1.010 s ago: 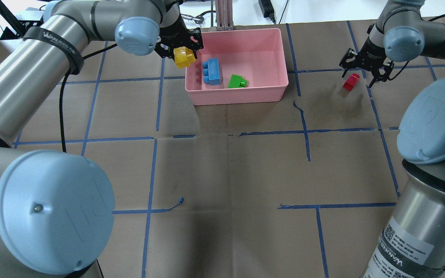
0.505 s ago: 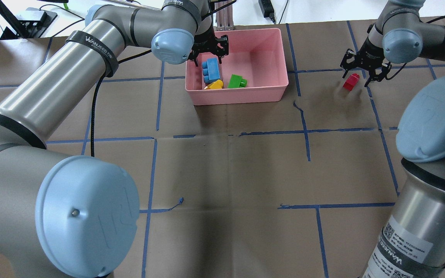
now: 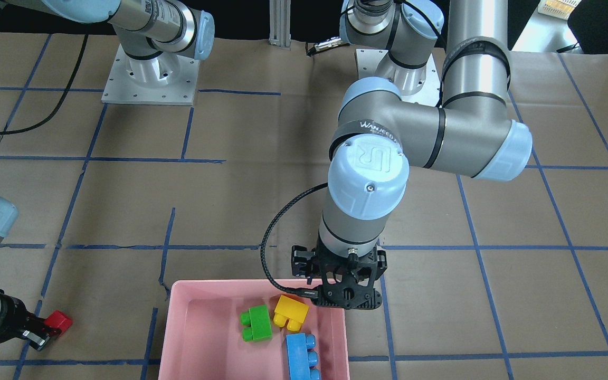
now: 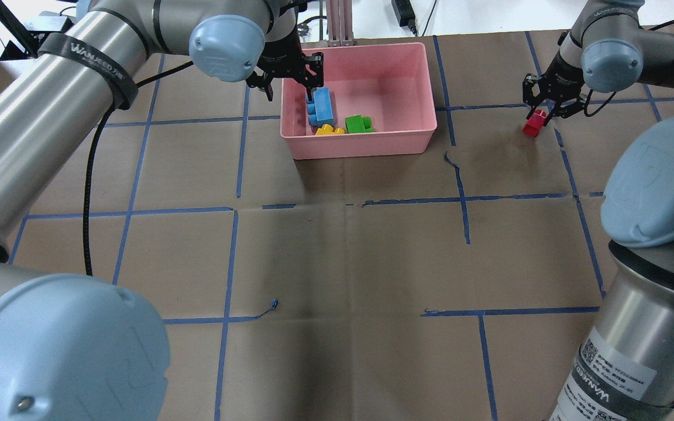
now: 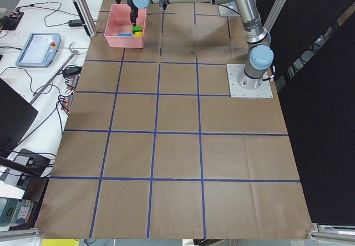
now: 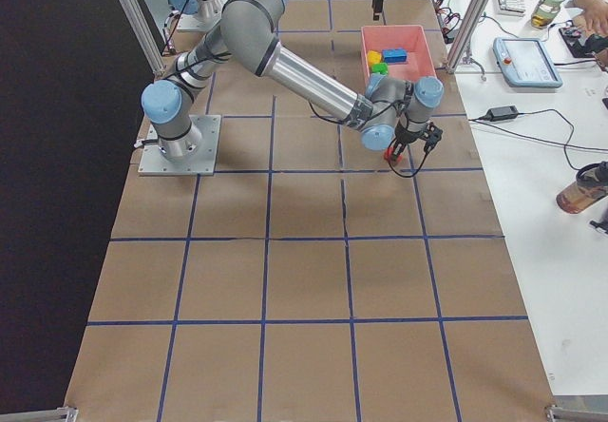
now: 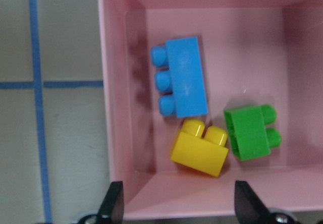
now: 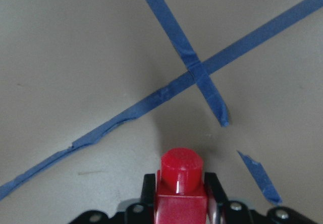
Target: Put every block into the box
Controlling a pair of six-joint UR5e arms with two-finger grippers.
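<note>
The robot's right gripper needs to release the red block inside the pink box (image 3: 219, 315), beside the studs of the green block.
The pink box (image 4: 366, 146) stands at the back of the table. In it lie the blue block (image 4: 322, 106), the yellow block (image 4: 329, 130) and the green block (image 4: 358, 124); they also show in the left wrist view: blue (image 7: 184, 77), yellow (image 7: 200, 148), green (image 7: 250, 132). My left gripper (image 4: 289, 88) is open and empty, above the box's left end near the blue block. My right gripper (image 4: 542, 111) is shut on the small red block (image 4: 532, 125), low over the paper to the right of the box. The red block (image 8: 181, 171) sits between the fingers in the right wrist view.
Brown paper with a grid of blue tape (image 4: 463, 199) covers the table. An aluminium post (image 4: 340, 23) stands just behind the box. The box's rim (image 3: 177, 311) lies close under my left wrist in the front view.
My left gripper let go of the yellow block, which now lies in the box beside the green one. My right gripper, open around the red block before, has shut on it.
</note>
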